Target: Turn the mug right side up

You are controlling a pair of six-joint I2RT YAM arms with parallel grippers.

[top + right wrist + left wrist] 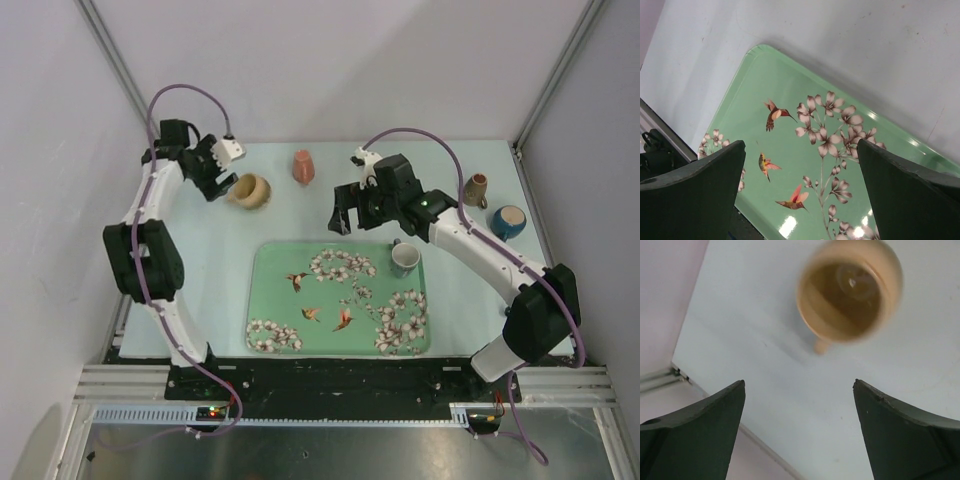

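Observation:
The tan mug's rim (249,205) (885,299) on the side facing the green tray is next for my left gripper to go to and close on.
A tan mug (250,190) stands on the pale table at the back left with its open mouth showing. In the left wrist view it (850,290) is blurred, with its handle pointing toward my fingers. My left gripper (220,183) (799,382) is open and empty, just left of this mug and not touching it. A pink mug (303,167) stands at the back centre and appears to be mouth down. My right gripper (350,222) (801,142) is open and empty, hovering near the middle of the green tray's far edge (740,90).
The green floral tray (275,300) lies at the front centre with a grey-green mug (405,258) upright on its far right corner. A brown mug (476,188) and a blue mug (507,221) stand at the right. Walls enclose the table on the left, back and right.

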